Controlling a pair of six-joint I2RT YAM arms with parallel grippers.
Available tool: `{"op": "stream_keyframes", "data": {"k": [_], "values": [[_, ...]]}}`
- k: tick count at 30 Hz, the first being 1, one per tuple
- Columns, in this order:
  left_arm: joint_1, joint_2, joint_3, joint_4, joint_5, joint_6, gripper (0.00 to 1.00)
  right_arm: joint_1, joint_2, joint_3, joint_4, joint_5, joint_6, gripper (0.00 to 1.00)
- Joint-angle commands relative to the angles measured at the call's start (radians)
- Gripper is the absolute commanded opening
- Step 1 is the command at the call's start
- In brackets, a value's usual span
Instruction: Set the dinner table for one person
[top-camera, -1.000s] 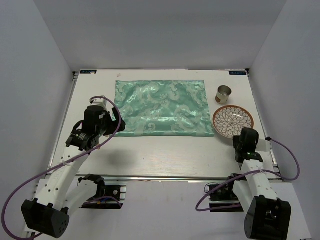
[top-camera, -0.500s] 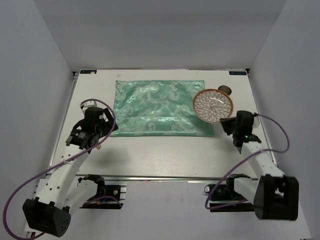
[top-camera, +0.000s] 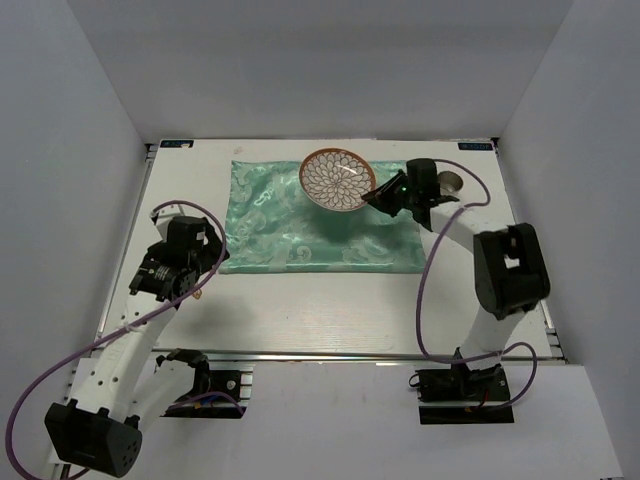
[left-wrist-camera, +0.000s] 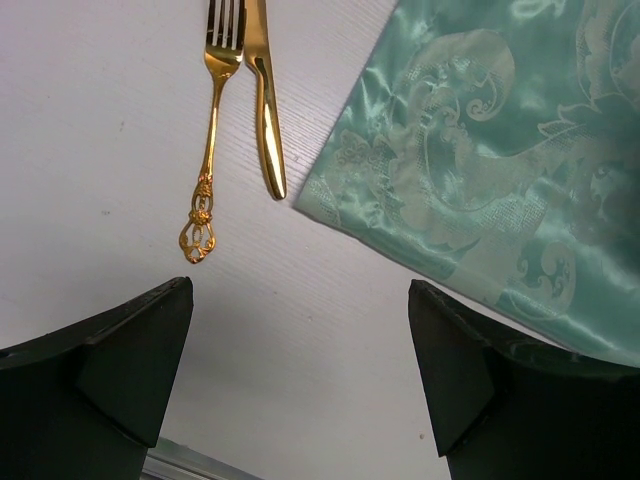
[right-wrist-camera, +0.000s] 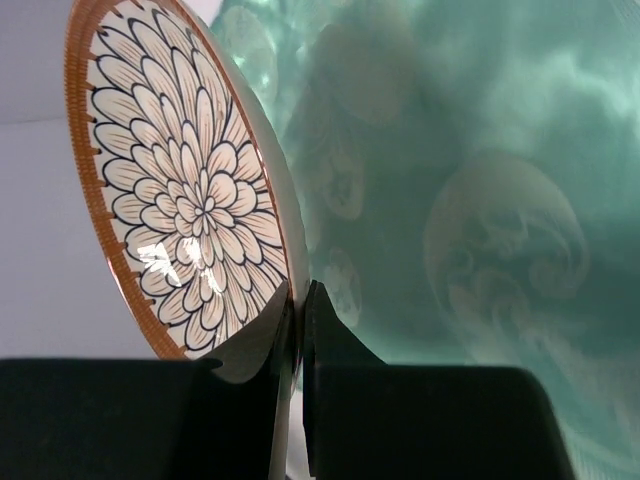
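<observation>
I should let go of the flower-patterned plate with my right gripper, flat on the middle of the mint-green cloth (top-camera: 327, 208).
My right gripper (top-camera: 376, 194) is shut on the rim of a flower-patterned plate (top-camera: 337, 180) with a brown edge. It holds the plate in the air over the far part of the mint-green cloth (top-camera: 300, 230). The right wrist view shows the plate (right-wrist-camera: 190, 200) pinched between my fingers (right-wrist-camera: 330, 350), with the cloth (right-wrist-camera: 480, 180) below. My left gripper (top-camera: 205, 262) is open and empty over the white dinner table (top-camera: 330, 310), near the cloth's front left corner (left-wrist-camera: 330, 195). A gold fork (left-wrist-camera: 208, 150) and gold knife (left-wrist-camera: 265, 110) lie side by side on the table ahead of it.
A small metal cup (top-camera: 452, 182) stands at the far right, just behind my right arm. White walls close in the table on three sides. A metal rail (top-camera: 330, 355) runs along the near edge.
My right gripper lifted the plate from the table's right side and carried it left and away, over the cloth. My left gripper drew back slightly toward the near left.
</observation>
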Motion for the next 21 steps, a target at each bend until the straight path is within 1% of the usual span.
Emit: {"op": "stream_keyframes", "data": {"k": [1, 4, 8, 12, 17, 21], "values": [[0.005, -0.019, 0.022, 0.004, -0.028, -0.002, 0.98, 0.02, 0.066, 0.156, 0.097, -0.093, -0.05, 0.0], [0.005, 0.005, 0.023, 0.008, -0.023, 0.004, 0.98, 0.038, 0.129, 0.218, 0.099, -0.107, -0.116, 0.0], [0.005, 0.044, 0.028, 0.008, -0.007, 0.011, 0.98, 0.052, 0.209, 0.279, 0.042, -0.11, -0.199, 0.0], [0.005, 0.049, 0.026, 0.011, -0.004, 0.019, 0.98, 0.064, 0.228, 0.24, 0.07, -0.144, -0.232, 0.0], [0.005, 0.055, 0.025, 0.016, 0.006, 0.025, 0.98, 0.075, 0.223, 0.171, 0.119, -0.146, -0.238, 0.0], [0.005, 0.056, 0.025, 0.021, 0.015, 0.028, 0.98, 0.075, 0.232, 0.148, 0.154, -0.149, -0.245, 0.0]]}}
